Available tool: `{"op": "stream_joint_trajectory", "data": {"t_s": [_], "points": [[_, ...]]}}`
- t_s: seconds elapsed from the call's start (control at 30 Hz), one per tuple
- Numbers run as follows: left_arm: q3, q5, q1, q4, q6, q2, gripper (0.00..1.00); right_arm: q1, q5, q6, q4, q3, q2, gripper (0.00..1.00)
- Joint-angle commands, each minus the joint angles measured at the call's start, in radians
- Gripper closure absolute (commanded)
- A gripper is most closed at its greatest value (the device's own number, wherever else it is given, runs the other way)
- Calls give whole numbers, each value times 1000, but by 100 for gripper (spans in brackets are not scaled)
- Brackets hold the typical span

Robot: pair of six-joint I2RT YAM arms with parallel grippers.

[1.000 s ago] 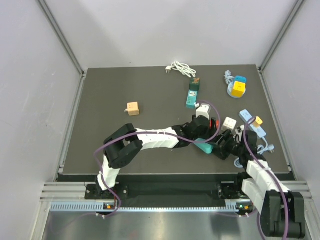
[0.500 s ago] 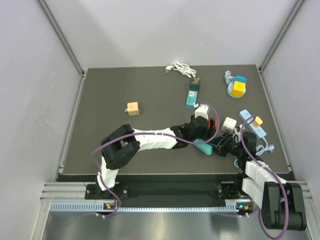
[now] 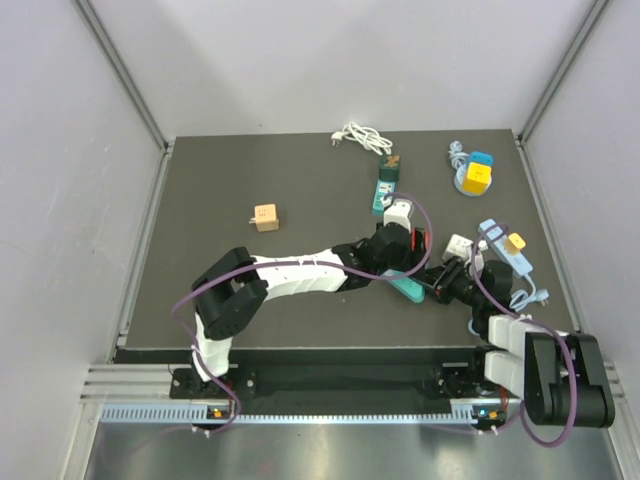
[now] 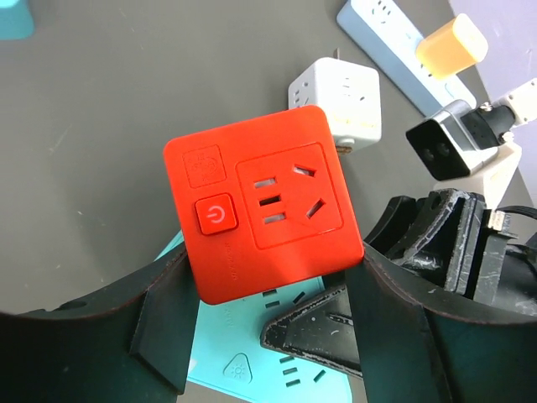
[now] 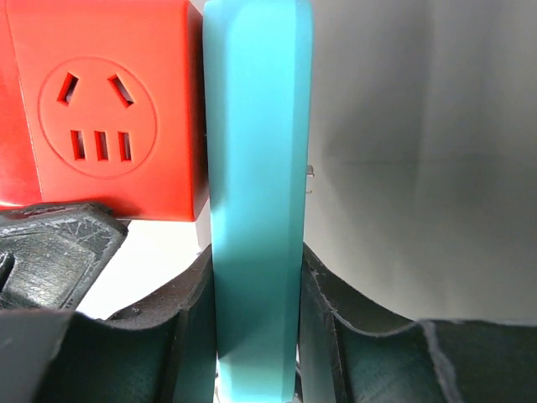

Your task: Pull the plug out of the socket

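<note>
The left gripper will release the red plug on the table, right up against the near side of the beige plug adapter (image 3: 276, 241). The plug is now seated against the teal socket strip.
The plug is a red cube (image 4: 260, 210) with a power button, seated against the flat face of the teal socket strip (image 4: 243, 361). My left gripper (image 4: 270, 269) is shut on the cube's two sides. In the right wrist view the socket strip (image 5: 256, 151) stands edge-on, and my right gripper (image 5: 256, 277) is shut on it from both faces, the red plug (image 5: 101, 117) touching its left face. From above, the plug (image 3: 429, 243) and the strip (image 3: 408, 290) sit mid-table between my left gripper (image 3: 408, 252) and my right gripper (image 3: 440, 290).
A white cube socket (image 3: 458, 246) and a pale blue strip with a yellow plug (image 3: 505, 245) lie just right of the grippers. Further back are a second teal strip (image 3: 385, 190), a white cable (image 3: 362, 138), a yellow-and-blue cube (image 3: 476, 175) and a beige plug adapter.
My right gripper has closed on the teal socket strip and shifted slightly left. My left arm has edged toward the far side with the red plug still held.
</note>
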Motion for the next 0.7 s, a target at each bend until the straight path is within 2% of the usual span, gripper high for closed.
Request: {"op": "stream_joint_trajectory", "data": {"t_s": [0.0, 0.13, 0.33, 0.57, 0.67], "points": [[33, 64, -24, 223, -45, -185, 100, -8, 66, 26, 79, -114, 37, 100], [-76, 67, -30, 340, -13, -228, 100, -20, 43, 92, 148, -124, 57, 100], [-157, 52, -42, 384, 67, -263, 100, -34, 41, 108, 171, -123, 122, 100], [-136, 2, -59, 323, 136, -283, 100, -43, 3, 106, 279, -118, 248, 100], [-102, -63, -59, 170, 165, -309, 100, -46, -23, 51, 274, -98, 260, 100]]}}
